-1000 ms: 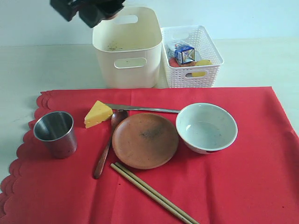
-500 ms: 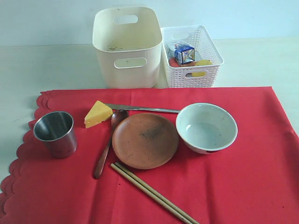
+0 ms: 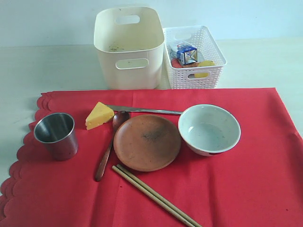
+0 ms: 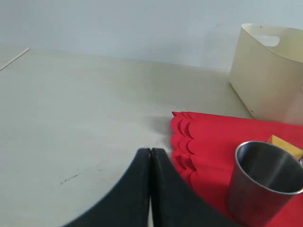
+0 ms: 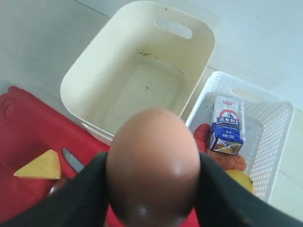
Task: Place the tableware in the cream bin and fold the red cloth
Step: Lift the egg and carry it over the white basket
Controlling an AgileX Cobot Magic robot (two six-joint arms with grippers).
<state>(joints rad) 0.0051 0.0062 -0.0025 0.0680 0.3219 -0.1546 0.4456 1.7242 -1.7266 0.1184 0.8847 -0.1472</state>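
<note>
The brown egg, now high above the cream bin, will be let go by my right gripper in the white lattice basket (image 3: pixel 186 67) (image 5: pixel 211 163), between the red sausage and the lemon.
On the red cloth (image 3: pixel 246 184) lie the steel cup (image 3: pixel 56 135), brown plate (image 3: pixel 147 142), white bowl (image 3: pixel 209 129), wooden spoon (image 3: pixel 108 146), metal knife (image 3: pixel 144 110) and chopsticks (image 3: pixel 154 196). Behind the cloth stands the cream bin (image 3: pixel 129 47), with nothing inside it. Neither gripper shows in the exterior view. My left gripper (image 4: pixel 150 152) is shut and empty, over bare table beside the cloth's scalloped edge (image 4: pixel 182 142) and the cup (image 4: pixel 265 182). My right gripper (image 5: pixel 152 189) is shut on a brown egg (image 5: pixel 152 165), high above the cream bin (image 5: pixel 142 71).
A cheese wedge (image 3: pixel 98 115) lies on the cloth by the knife. A white lattice basket (image 3: pixel 194 56) right of the cream bin holds a milk carton (image 3: pixel 184 53) and a lemon (image 3: pixel 203 66).
A dark gripper seen a second ago at the top left of the exterior view, by the cream bin, has moved out of frame. Nothing on the cloth has moved.
</note>
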